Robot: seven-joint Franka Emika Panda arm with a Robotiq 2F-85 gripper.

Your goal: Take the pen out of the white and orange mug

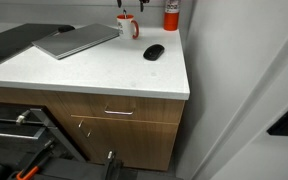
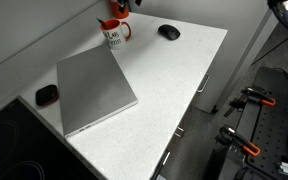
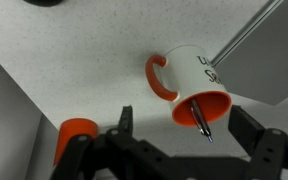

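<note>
The dark pen sticks out above the rim of the white and orange mug, and my gripper will close there on the upper end (image 1: 124,12) (image 3: 208,135) of the pen.
The white and orange mug (image 3: 187,68) stands on the white counter with its orange handle to the left in the wrist view. It also shows in both exterior views (image 1: 127,27) (image 2: 114,34) near the counter's back edge. The dark pen (image 3: 199,117) leans inside the mug, its tip poking over the orange rim. My gripper (image 3: 187,128) is open directly above the mug, one finger on each side of the opening, touching neither mug nor pen. In an exterior view only the gripper's dark lower part (image 2: 121,6) shows at the top edge.
A red cylinder (image 1: 171,14) (image 3: 76,135) stands close beside the mug. A black mouse (image 1: 154,52) (image 2: 168,32) lies nearby. A closed grey laptop (image 2: 94,90) (image 1: 76,40) lies on the counter, with a small black object (image 2: 47,94) beside it. A wall runs behind.
</note>
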